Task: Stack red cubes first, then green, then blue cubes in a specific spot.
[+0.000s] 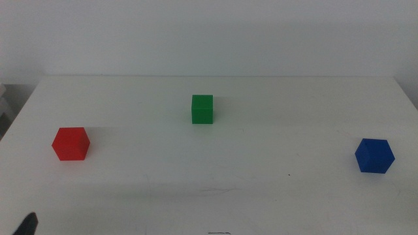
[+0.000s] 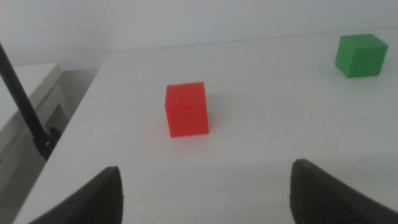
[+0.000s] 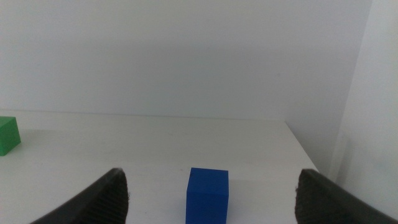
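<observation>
Next, my left gripper closes from above on the upper part (image 1: 71,137) (image 2: 186,99) of the red cube, because red goes first in the stack.
The red cube (image 1: 70,143) (image 2: 186,109) sits on the white table at the left. Near the table's middle, toward the back, stands the green cube (image 1: 202,109) (image 2: 360,55) (image 3: 7,135). The blue cube (image 1: 374,156) (image 3: 208,195) rests at the right. My left gripper (image 2: 208,193) is open, held short of the red cube with nothing between its jaws; in the middle view only a dark tip (image 1: 26,225) of it shows at the bottom left corner. My right gripper (image 3: 211,199) is open, with the blue cube just ahead between its jaw lines. It is out of the middle view.
The white tabletop (image 1: 215,176) ends at a wall behind. A dark rod (image 2: 25,102) and a pale ledge stand off the table's left edge. In the right wrist view the table's right edge (image 3: 305,152) lies close to the blue cube.
</observation>
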{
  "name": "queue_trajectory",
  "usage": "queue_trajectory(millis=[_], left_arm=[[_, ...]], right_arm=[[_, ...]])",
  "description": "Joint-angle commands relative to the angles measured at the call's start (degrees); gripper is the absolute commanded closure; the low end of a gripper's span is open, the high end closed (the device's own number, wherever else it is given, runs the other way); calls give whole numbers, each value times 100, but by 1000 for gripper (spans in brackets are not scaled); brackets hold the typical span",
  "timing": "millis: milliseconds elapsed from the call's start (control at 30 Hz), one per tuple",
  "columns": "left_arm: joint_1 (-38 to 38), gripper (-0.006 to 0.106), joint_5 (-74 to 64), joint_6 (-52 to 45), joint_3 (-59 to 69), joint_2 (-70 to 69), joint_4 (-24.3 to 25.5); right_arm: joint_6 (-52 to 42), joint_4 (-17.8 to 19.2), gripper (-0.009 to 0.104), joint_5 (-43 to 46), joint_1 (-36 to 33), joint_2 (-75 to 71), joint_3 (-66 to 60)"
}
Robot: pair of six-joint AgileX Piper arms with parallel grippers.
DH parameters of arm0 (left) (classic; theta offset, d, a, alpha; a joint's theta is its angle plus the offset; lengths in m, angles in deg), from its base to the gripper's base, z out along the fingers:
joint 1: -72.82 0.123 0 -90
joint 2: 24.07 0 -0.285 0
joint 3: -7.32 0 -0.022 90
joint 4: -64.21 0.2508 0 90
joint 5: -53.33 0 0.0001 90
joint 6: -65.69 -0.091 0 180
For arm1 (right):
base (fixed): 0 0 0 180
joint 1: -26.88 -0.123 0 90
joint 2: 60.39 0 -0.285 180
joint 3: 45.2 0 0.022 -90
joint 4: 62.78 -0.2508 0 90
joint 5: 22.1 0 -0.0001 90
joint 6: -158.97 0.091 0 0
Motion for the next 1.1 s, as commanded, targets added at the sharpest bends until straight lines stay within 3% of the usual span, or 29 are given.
queue_trajectory(millis=[0, 267, 567, 733, 1067], left_arm=[[-15, 11, 440, 79, -474, 371, -69], [-15, 11, -651, 83, -2798, 2963, -69], [-15, 11, -3483, 298, -5147, 5321, -153], [-15, 11, -3960, 385, -5984, 6423, -153], [-15, 11, -4849, 338, -7661, 8419, 408]], right_arm=[[-71, 49, 17, 421, 38, -78, 106], [-71, 49, 17, 421, 38, -78, 106], [-71, 49, 17, 421, 38, -78, 106], [-71, 49, 17, 421, 38, -78, 106], [-71, 49, 17, 421, 38, -78, 106]])
